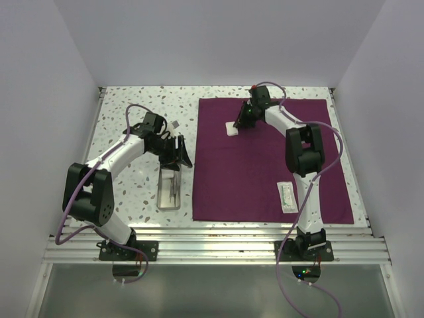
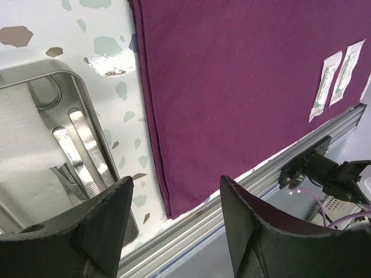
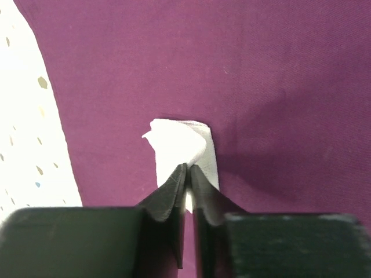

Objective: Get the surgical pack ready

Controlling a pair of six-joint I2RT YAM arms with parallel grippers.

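Observation:
The white gauze square's top fold is pinched in my right gripper while the lower layer lies flat, so next I open it and take both layers by the gauze square's near end [image 3: 189,204].
The dark purple cloth [image 1: 265,165] of the surgical pack lies spread flat on the right half of the table. My right gripper [image 1: 240,122] is low over its far left part, its jaws [image 3: 189,168] pinched on a fold of a white gauze square [image 3: 179,142] that rests on the cloth [image 3: 261,69]. A steel tray [image 1: 161,192] sits left of the cloth, holding thin metal instruments [image 2: 87,145] and a white gauze pad [image 2: 23,133]. My left gripper [image 1: 180,154] hovers just beyond the tray, open [image 2: 175,182] and holding nothing.
Two white sealed packets [image 1: 287,197] lie on the cloth's near right part, also in the left wrist view [image 2: 333,78]. An aluminium rail [image 1: 212,242] runs along the table's near edge. White walls close in the sides and back.

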